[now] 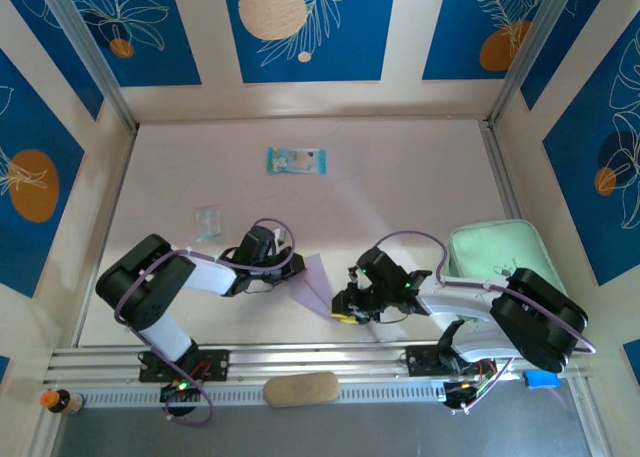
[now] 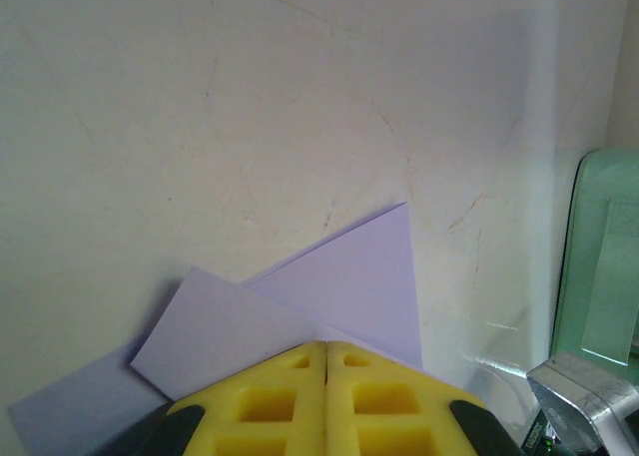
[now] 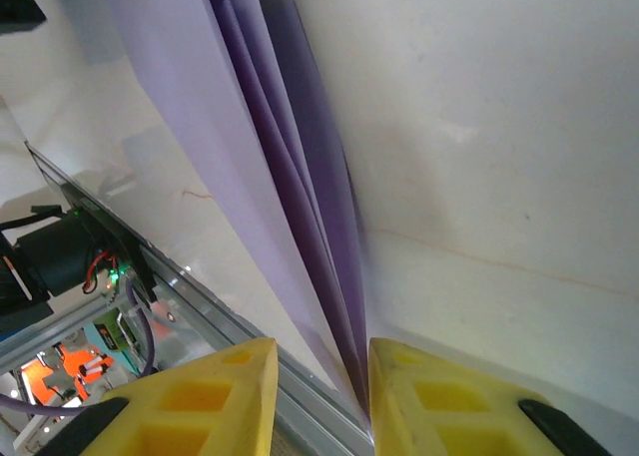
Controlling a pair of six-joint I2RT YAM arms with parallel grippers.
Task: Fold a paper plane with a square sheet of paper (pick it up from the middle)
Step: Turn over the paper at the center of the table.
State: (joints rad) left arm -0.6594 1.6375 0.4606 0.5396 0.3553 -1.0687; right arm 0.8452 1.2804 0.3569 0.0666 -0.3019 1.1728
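My left gripper will open and back away from the paper plane's fanned flaps it is pinning, while my right gripper takes the plane's near tip (image 3: 344, 361) and turns the plane.
The paper plane (image 1: 314, 280) is pale lilac paper folded into pointed layers, held off the table between my two grippers. My left gripper (image 1: 288, 267) is shut on one edge of it. In the left wrist view the yellow fingers (image 2: 270, 396) meet at the left gripper (image 2: 327, 346), and the paper plane (image 2: 359, 276) fans out beyond them as two overlapping flaps. My right gripper (image 1: 347, 307) is at the paper's near tip. In the right wrist view the right gripper (image 3: 321, 351) stands open, and the paper plane's (image 3: 290, 177) stacked layers run down into the gap, against the right finger (image 3: 419, 386).
A blue-green printed packet (image 1: 296, 160) lies at the back centre and a small clear packet (image 1: 208, 220) to the left. The mint-green tray (image 1: 500, 252) sits at the right behind the right arm, and the tray (image 2: 599, 266) also shows at the left wrist view's edge. The aluminium rail (image 1: 320, 362) runs along the front.
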